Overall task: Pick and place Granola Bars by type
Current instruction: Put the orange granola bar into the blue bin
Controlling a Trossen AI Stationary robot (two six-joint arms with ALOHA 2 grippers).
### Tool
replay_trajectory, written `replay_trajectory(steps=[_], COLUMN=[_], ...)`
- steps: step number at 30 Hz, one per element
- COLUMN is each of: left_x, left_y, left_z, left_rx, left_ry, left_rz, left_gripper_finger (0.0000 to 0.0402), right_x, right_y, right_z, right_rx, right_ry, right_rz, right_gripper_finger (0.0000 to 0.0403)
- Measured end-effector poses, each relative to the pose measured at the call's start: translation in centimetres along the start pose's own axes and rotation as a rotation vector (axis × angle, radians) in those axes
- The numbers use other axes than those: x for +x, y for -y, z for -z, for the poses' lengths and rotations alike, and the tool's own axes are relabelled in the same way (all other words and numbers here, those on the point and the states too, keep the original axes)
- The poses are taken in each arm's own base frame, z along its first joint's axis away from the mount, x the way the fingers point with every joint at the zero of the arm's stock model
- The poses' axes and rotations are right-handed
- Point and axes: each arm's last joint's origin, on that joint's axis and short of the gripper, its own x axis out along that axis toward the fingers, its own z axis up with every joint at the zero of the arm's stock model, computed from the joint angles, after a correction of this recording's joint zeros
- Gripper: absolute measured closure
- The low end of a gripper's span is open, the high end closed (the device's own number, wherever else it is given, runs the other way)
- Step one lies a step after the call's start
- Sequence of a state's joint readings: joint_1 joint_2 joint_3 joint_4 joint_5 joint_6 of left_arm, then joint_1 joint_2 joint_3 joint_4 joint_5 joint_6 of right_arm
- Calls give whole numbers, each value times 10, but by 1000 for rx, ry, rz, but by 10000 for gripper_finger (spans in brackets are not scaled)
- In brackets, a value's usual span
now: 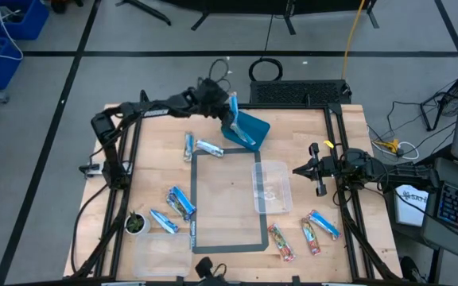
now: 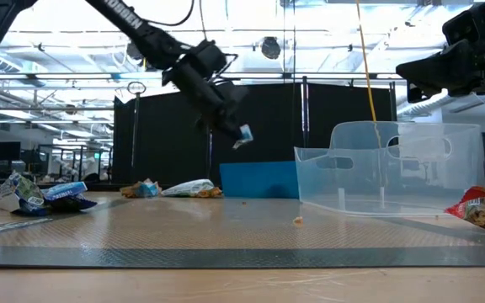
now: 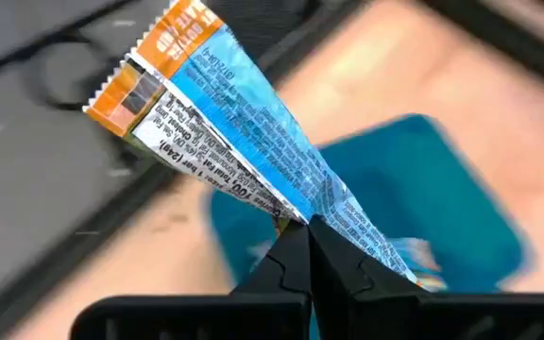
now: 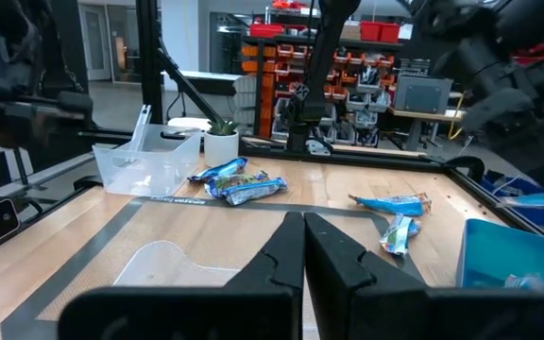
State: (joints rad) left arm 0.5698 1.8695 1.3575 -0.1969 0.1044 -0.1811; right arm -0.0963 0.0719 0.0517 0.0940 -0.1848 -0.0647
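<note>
I will let go of the blue-and-white granola bar with my left gripper across the other blue bar in the blue bin [image 1: 240, 134] [image 3: 366, 247].
My left gripper [image 1: 226, 110] is at the table's far side, above the blue bin [image 1: 249, 127], and is shut on a blue-and-white granola bar [image 3: 225, 113] with an orange end. Another blue bar [image 1: 250, 141] lies in that bin. More blue bars lie flat on the table [image 1: 188, 145] [image 1: 209, 148] [image 1: 180, 201] [image 1: 164, 221] [image 1: 323, 224], and two red ones lie near the near edge [image 1: 281, 241] [image 1: 310, 236]. My right gripper [image 1: 307, 169] is shut and hovers at the right, beside the clear container [image 1: 271, 187], touching nothing. My left gripper pinches the blue bar between its two fingertips [image 3: 286, 260], across the wrapper near its middle [image 3: 300, 203]. The orange-striped far end [image 3: 154, 66] sticks out away from the fingers. The fingers slant downward, and the bar [image 2: 242, 135] is lifted clear above the blue bin.
A small green-topped pot [image 1: 136, 224] stands near the left near corner, with another clear container [image 1: 161, 253] beside it. A grey-taped rectangle [image 1: 229, 199] marks the table's middle. In the low view the clear container [image 2: 394, 168] stands in front of the blue bin [image 2: 259, 179].
</note>
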Motion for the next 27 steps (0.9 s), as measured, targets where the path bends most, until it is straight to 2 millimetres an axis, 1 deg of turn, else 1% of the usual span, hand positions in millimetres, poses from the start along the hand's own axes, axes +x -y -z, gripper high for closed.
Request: replay_trajectory(steps=[2, 5, 8, 12, 15, 20, 23, 27], left_x=[0, 3, 8, 18, 27, 47, 52, 51], left_y=[2, 9, 17, 25, 27, 28, 28, 27], left_z=[-4, -9, -5, 2, 7, 25, 28, 31], left_rx=[2, 12, 40, 66, 72, 75, 81, 76], left_ry=[-38, -30, -48, -56, -69, -136, -147, -182], left_rz=[-34, 28, 61, 9, 5, -3, -4, 1], left_gripper_finger=[401, 401, 401, 401, 401, 401, 401, 401], right_x=[0, 0, 0, 0, 0, 0, 0, 0], right_y=[0, 0, 0, 0, 0, 0, 0, 0], right_z=[0, 0, 0, 0, 0, 0, 0, 0], right_rx=[0, 0, 0, 0, 0, 0, 0, 0], right_ry=[0, 0, 0, 0, 0, 0, 0, 0], right_rz=[0, 0, 0, -1, 0, 0, 0, 0], right_gripper_finger=[399, 399, 399, 399, 399, 399, 399, 398])
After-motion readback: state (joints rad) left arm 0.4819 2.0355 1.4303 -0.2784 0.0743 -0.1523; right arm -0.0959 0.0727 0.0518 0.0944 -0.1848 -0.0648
